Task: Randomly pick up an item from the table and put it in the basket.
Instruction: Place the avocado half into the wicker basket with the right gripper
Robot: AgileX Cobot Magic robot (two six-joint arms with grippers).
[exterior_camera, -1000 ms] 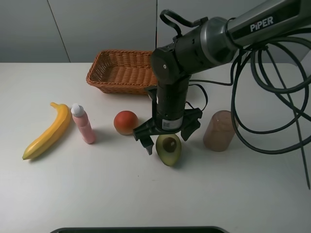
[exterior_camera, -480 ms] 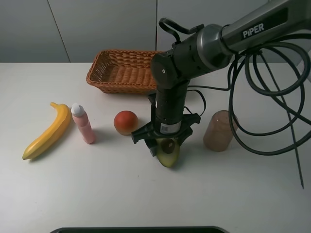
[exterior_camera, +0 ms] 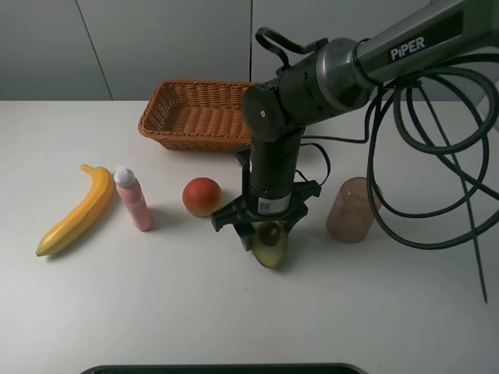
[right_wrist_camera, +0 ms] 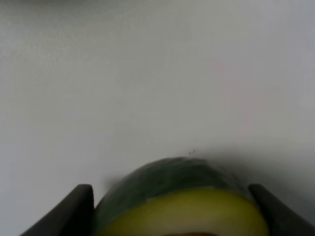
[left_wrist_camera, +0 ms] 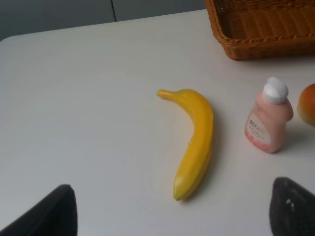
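I need to let go of the halved avocado with my right gripper on the middle of the woven basket's bottom (exterior_camera: 214, 116). The avocado still lies on the white table.
The halved avocado (exterior_camera: 269, 243) lies on the white table (exterior_camera: 156, 304), just in front of the middle. My right gripper (exterior_camera: 263, 234) points straight down over it with a finger against each side, shut on it. The right wrist view shows the avocado (right_wrist_camera: 177, 201), dark skin and yellow-green flesh, filling the gap between the two fingers (right_wrist_camera: 81, 209). The woven orange-brown basket (exterior_camera: 168, 132) stands at the back, behind the arm; its corner shows in the left wrist view (left_wrist_camera: 261, 46). My left gripper (left_wrist_camera: 170, 211) is open and empty above the table's left side.
A yellow banana (exterior_camera: 74, 210) (left_wrist_camera: 194, 142) lies at the left. A pink bottle (exterior_camera: 134, 199) (left_wrist_camera: 266, 123) stands beside it. A round red-orange fruit (exterior_camera: 202, 195) sits left of the avocado. A translucent pinkish cup (exterior_camera: 352, 210) stands to its right. Black cables (exterior_camera: 437, 179) hang at the right.
My right gripper came down over the avocado and its fingers closed from wide open onto the fruit, which stayed lying cut face up. Over the last half second nothing moved.
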